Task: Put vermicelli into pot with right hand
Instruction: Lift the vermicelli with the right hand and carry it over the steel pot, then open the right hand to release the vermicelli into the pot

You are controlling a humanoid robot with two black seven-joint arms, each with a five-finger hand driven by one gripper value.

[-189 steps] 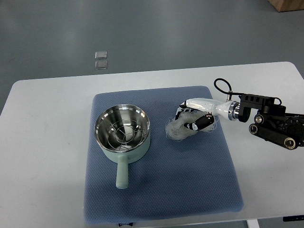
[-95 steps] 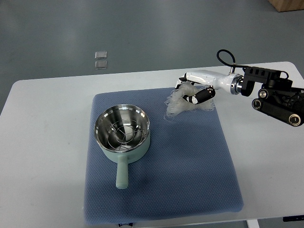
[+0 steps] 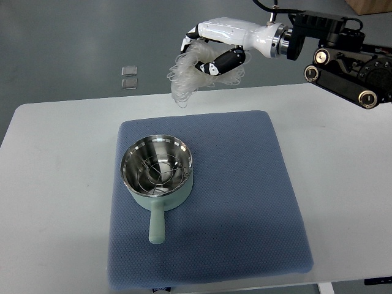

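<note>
Next, my right gripper lets go of the vermicelli on the wire rack inside the pale green pot (image 3: 152, 164).
My right hand (image 3: 211, 52) is raised high above the table's far edge, its white and black fingers curled around a translucent white bundle of vermicelli (image 3: 187, 73) whose loose strands hang down to the left. The pale green pot (image 3: 157, 173) with a shiny steel inside and a wire rack stands on the blue mat (image 3: 245, 202), handle pointing toward me. The hand is up and to the right of the pot, not over it. No left arm shows.
The mat lies on a white table (image 3: 55, 184). Two small clear squares (image 3: 130, 77) lie on the grey floor beyond the table. The arm's black links (image 3: 343, 55) hang over the table's far right corner.
The right hand has lifted the vermicelli off the mat and carried it up and to the left, from right of the pot to high over the far edge.
</note>
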